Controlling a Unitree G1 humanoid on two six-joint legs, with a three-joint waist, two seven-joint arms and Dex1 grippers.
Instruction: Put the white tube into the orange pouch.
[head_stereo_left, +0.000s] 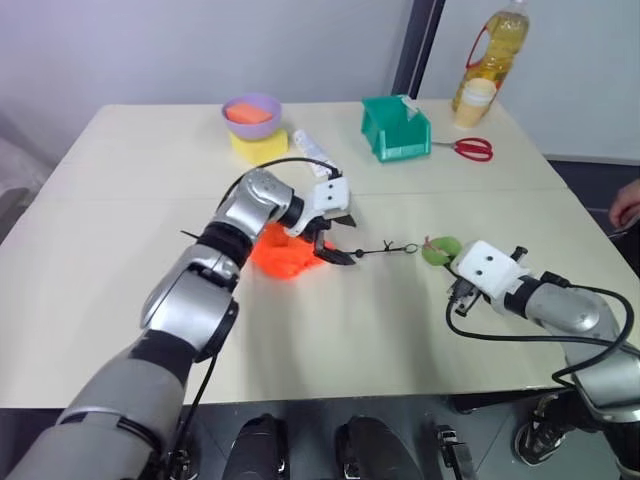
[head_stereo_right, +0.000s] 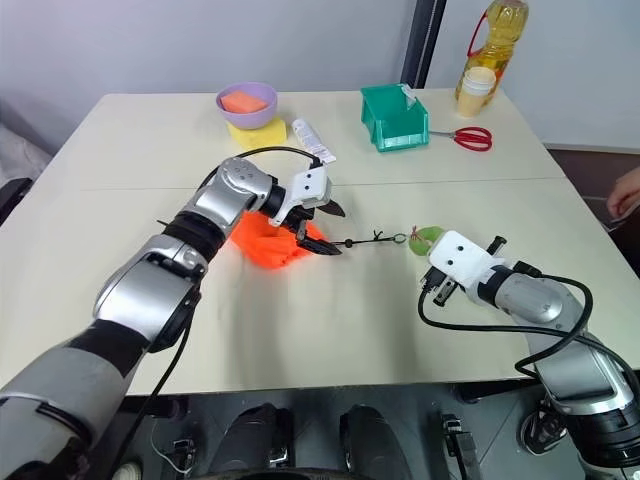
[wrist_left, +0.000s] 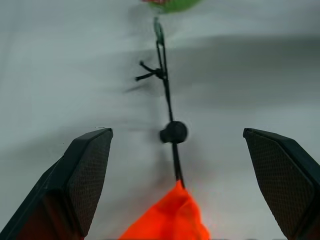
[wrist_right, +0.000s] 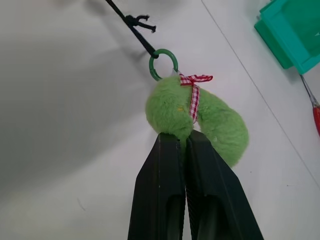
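The orange pouch is lying crumpled behind the cord bead, so my left gripper needs to back away from the bead and grab the pouch's corner (wrist_left: 178, 212) to spread the pouch out.
The orange pouch (head_stereo_left: 280, 252) lies crumpled near the middle of the table. Its black cord (head_stereo_left: 385, 250) runs right to a fuzzy green tag (head_stereo_left: 438, 247). My left gripper (head_stereo_left: 338, 238) hovers over the pouch's cord end, open, with the cord bead (wrist_left: 174, 132) and the pouch tip (wrist_left: 172, 220) between its wide-apart fingers. My right gripper (wrist_right: 177, 136) is shut on the green tag (wrist_right: 210, 122), which carries a red checked ribbon and a green ring. The white tube is in view at the back.
At the back stand a purple bowl (head_stereo_left: 250, 112), a yellow sponge (head_stereo_left: 260, 146), a longer white tube (head_stereo_left: 313, 148), a green bin (head_stereo_left: 396, 128), red scissors (head_stereo_left: 470, 148), an oil bottle (head_stereo_left: 495, 55) and a cup (head_stereo_left: 473, 100). A person's hand (head_stereo_left: 627, 205) shows at the right edge.
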